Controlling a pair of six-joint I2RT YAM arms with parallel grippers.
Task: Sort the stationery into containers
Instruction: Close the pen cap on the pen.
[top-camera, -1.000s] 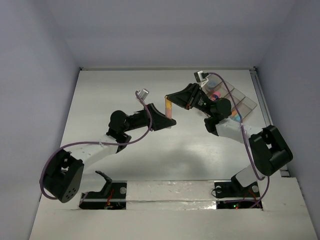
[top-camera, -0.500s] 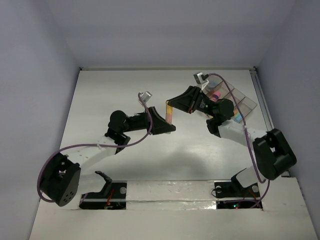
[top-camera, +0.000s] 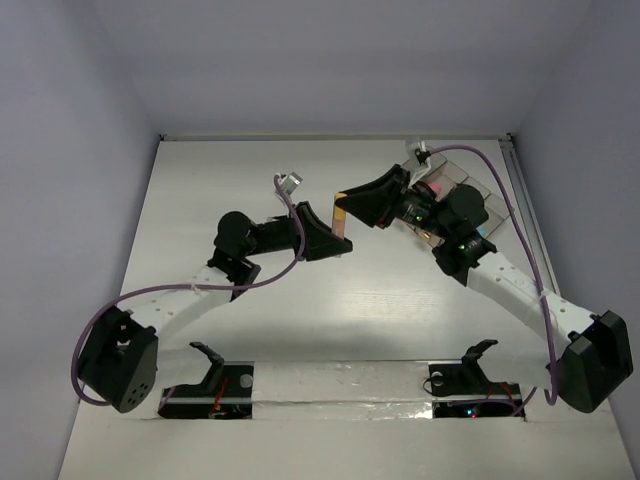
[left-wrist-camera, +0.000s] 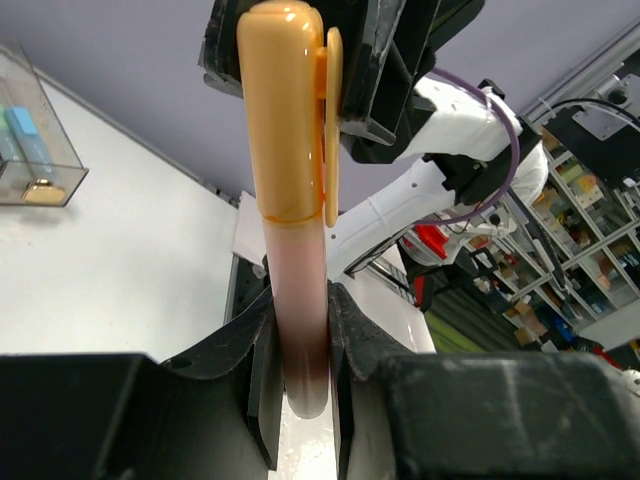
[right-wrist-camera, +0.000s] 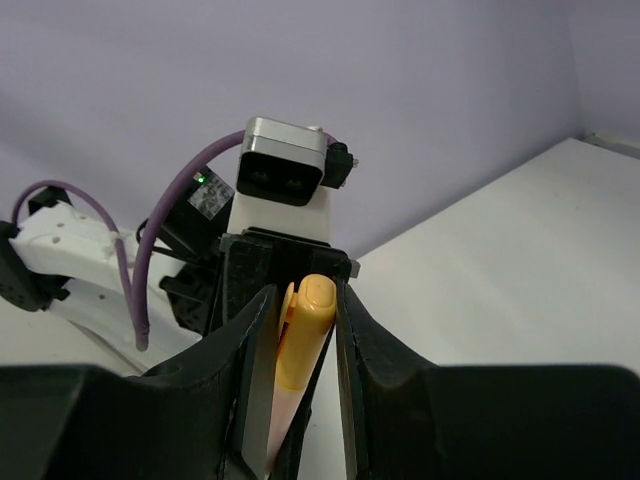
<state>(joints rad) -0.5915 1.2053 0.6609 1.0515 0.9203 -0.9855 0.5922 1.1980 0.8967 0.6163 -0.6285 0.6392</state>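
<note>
I will let go of the orange-capped marker with my left gripper in the tray's end compartment (top-camera: 464, 232) (left-wrist-camera: 13, 143), next to the blue marker.
A marker with an orange cap and pale pink barrel (top-camera: 340, 212) hangs in mid-air above the table's middle, between both grippers. My left gripper (top-camera: 337, 233) is shut on the pink barrel (left-wrist-camera: 296, 330), cap pointing away. My right gripper (top-camera: 348, 203) has its jaws closely round the orange cap (right-wrist-camera: 305, 335); one finger touches it and a thin gap shows on the clip side. The smoky divided tray (top-camera: 492, 207) stands at the back right, behind the right wrist. It holds a pink marker (top-camera: 432, 190) and a blue one (top-camera: 478, 236).
In the left wrist view the tray (left-wrist-camera: 48, 172) sits far left on the white table with blue pieces (left-wrist-camera: 22, 135) inside. A metal rail (top-camera: 527, 215) runs along the right table edge. Grey walls enclose the back and sides.
The right arm has stretched out, its elbow swinging down and right, while its gripper stayed at the marker's cap. The left gripper and the marker have barely moved.
</note>
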